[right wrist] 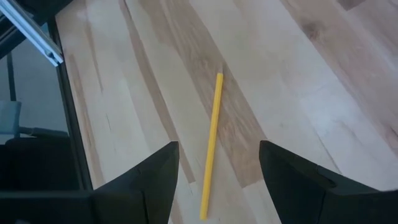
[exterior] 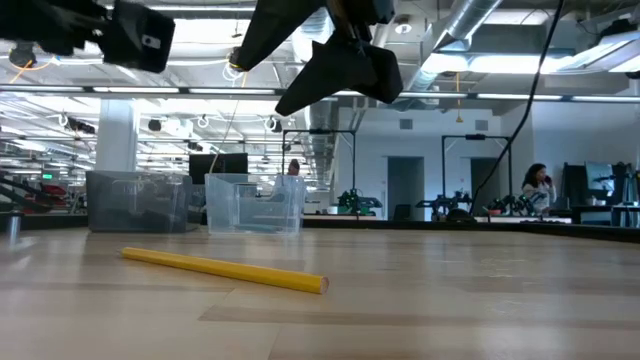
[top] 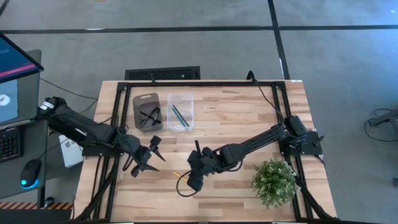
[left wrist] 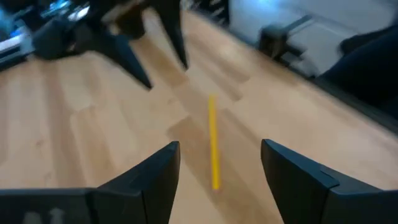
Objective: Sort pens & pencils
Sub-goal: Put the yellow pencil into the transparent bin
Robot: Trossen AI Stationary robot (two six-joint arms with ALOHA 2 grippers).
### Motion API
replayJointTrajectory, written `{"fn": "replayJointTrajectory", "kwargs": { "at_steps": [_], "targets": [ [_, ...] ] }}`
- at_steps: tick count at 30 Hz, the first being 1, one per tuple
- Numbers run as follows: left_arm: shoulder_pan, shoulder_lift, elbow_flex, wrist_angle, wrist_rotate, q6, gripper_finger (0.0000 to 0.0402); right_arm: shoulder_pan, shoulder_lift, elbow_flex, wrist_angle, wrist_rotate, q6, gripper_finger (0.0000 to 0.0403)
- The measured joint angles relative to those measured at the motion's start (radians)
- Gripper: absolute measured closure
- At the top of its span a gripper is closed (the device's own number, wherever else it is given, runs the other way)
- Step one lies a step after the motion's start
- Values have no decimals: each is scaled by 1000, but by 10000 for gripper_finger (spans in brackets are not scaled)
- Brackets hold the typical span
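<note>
The yellow pencil's body just behind its sharpened end [top: 176,174] [left wrist: 215,177], the pencil's end farther from my right gripper, will be gripped by my left gripper.
A yellow pencil [top: 176,174] lies flat on the wooden table near its front edge; it also shows in the low view [exterior: 225,270]. My right gripper [top: 189,180] hovers open just above it, with the pencil [right wrist: 211,143] seen between and beyond its fingers. My left gripper [top: 151,157] is open and empty a little to the pencil's left, pointing toward the pencil [left wrist: 213,143]. A dark grey bin [top: 147,112] holds black pens. A clear bin [top: 180,112] beside it holds a blue pencil and a dark pencil.
The two bins stand side by side at the table's far edge, left of centre. A green potted plant [top: 273,180] stands at the front right. A black frame [top: 205,84] runs around the table's edge. Bare wood lies between the bins and the grippers.
</note>
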Motion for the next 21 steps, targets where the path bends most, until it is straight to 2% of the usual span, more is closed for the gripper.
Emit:
{"fn": "replayJointTrajectory", "kwargs": {
  "at_steps": [3, 9, 16, 21],
  "targets": [
    [-32, 54, 0, 11, -93, -10, 185, -8, 0, 0, 0, 0, 0, 159],
    [-54, 153, 0, 95, -96, -17, 186, -15, 0, 0, -1, 0, -34, 159],
    [-49, 250, 4, 117, -132, -50, 186, -18, 0, 0, 0, -3, -33, 159],
    [-49, 359, 83, 109, -140, -60, 186, -18, 0, 0, -2, -3, -34, 159]
  ]
}}
